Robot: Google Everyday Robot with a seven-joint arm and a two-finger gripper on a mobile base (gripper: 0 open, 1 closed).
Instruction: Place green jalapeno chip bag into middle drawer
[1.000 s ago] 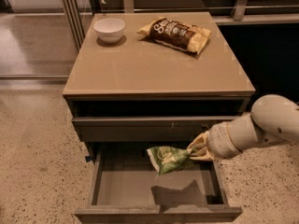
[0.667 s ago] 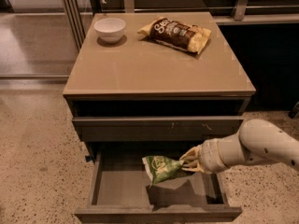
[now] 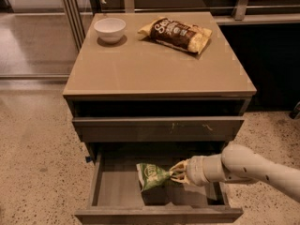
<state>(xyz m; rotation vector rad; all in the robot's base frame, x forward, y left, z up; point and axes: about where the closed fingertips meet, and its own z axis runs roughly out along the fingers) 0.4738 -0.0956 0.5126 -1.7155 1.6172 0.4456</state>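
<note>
The robot's gripper needs to lower the green jalapeno chip bag before releasing it near the centre of the open drawer's grey bottom [image 3: 159,176]. It's too early to let go, as the bag still hangs well above that bottom now.
The green jalapeno chip bag [image 3: 151,175] is a small glossy green bag with a pale oval logo. It hangs inside the open middle drawer [image 3: 115,186], well above its smooth grey floor, near the centre. My gripper [image 3: 179,172] reaches in from the right on a white arm and is shut on the bag's right edge.
A shut drawer front with pale scratch marks [image 3: 158,127] sits above the open drawer. On the tan cabinet top [image 3: 154,64] lie a white bowl [image 3: 110,29] at the back left and a larger brown-and-yellow chip bag [image 3: 177,33] at the back right. Speckled floor surrounds the cabinet.
My gripper has carried the green bag down and to the left, deeper into the open drawer. The arm has lowered with it.
</note>
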